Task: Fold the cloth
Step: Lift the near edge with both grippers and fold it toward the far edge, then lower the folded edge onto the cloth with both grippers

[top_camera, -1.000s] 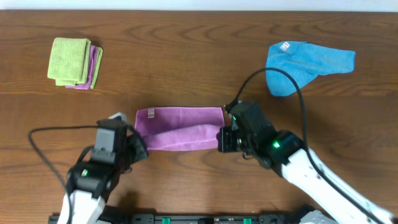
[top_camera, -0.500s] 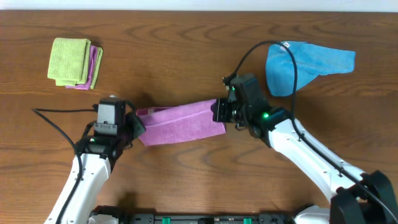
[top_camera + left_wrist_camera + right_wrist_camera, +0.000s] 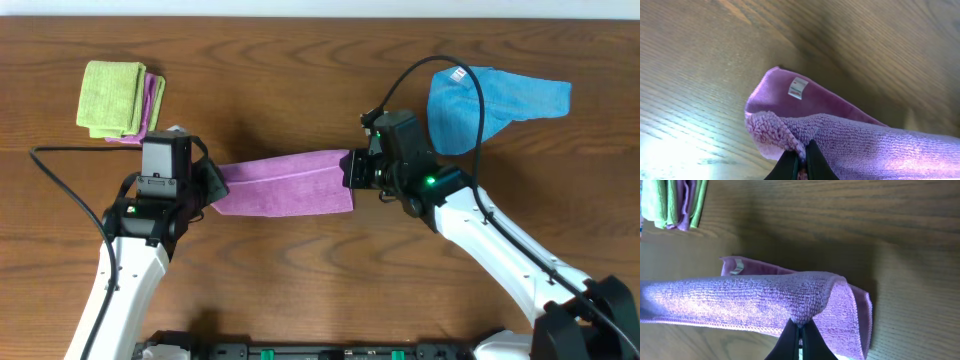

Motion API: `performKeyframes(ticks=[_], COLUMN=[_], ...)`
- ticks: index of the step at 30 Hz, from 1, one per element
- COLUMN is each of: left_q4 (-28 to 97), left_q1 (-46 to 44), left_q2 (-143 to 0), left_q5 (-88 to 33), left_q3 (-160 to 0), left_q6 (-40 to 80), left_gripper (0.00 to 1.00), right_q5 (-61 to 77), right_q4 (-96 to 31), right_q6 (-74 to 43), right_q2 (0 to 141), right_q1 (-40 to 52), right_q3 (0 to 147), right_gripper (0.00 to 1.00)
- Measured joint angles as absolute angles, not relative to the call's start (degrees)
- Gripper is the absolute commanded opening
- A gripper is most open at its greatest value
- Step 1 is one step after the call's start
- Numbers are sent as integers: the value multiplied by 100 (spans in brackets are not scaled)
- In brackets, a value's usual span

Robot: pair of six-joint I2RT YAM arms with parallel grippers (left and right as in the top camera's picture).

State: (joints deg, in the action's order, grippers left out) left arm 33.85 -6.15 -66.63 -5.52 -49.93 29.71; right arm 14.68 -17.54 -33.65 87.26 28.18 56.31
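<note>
Next, I let go of the mauve-purple cloth's raised edge with my left gripper on the cloth's own lower layer [image 3: 299, 187], between the light green cloth and the blue cloth.
The mauve-purple cloth [image 3: 285, 183] hangs stretched between my two grippers above the middle of the table, doubled over lengthwise. My left gripper [image 3: 212, 182] is shut on its left end; the left wrist view shows the fingers pinching the terry edge [image 3: 801, 159], with the cloth [image 3: 865, 145] and its white tag [image 3: 797, 88] beyond. My right gripper [image 3: 352, 170] is shut on the right end; the right wrist view shows the fingers [image 3: 800, 340] pinching a bunched fold of the cloth [image 3: 740, 300].
A light green folded cloth [image 3: 110, 97] on a pink one lies at the far left; it also shows in the right wrist view [image 3: 670, 202]. A bright blue cloth [image 3: 490, 100] with a white tag lies at the far right. Both arms' cables loop over the table.
Both grippers have lifted the cloth's near edge and carried it away from the table's front edge. The cloth has moved with them toward the far side, now stretched and doubled.
</note>
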Motion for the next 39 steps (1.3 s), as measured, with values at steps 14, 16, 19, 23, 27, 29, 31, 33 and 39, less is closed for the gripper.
performKeyframes(ticks=[14,16,19,23,27,29,31,33,39], left_q4=[3352,3315,3214,3190,3229,3225,3166,2963,2067], left_q1=[-628,-626,-626,-626,-626,-624,-611,-607,-604], left_q2=[-6475,-6475,-6475,-6475,-6558,-6672,-6877,-7122,-7703], left_q5=[-515,-510,-486,-419,-244,-158,-75,-3,49], left_q3=[-4993,-4993,-4993,-4993,-4993,-4993,-4993,-4993,-4993], left_q6=[2823,2816,2799,2799,2810,2829,2847,2845,2720], left_gripper=[6,6,6,6,6,6,6,6,6], right_q5=[1647,1645,1625,1625,1597,1546,1474,1428,1302], right_q4=[-2152,-2147,-2104,-2078,-1914,-1787,-1636,-1520,-810], right_q6=[-3326,-3323,-3323,-3321,-3282,-3251,-3227,-3212,-3170], right_q2=[8471,8468,8468,8468,8468,8475,8519,8617,9137], right_q1=[2353,2353,2353,2353,2453,2519,2604,2630,2628], right_q3=[5649,5649,5649,5649,5649,5649,5649,5651,5653], right_gripper=[2,2,1,1,2,2,2,2,1])
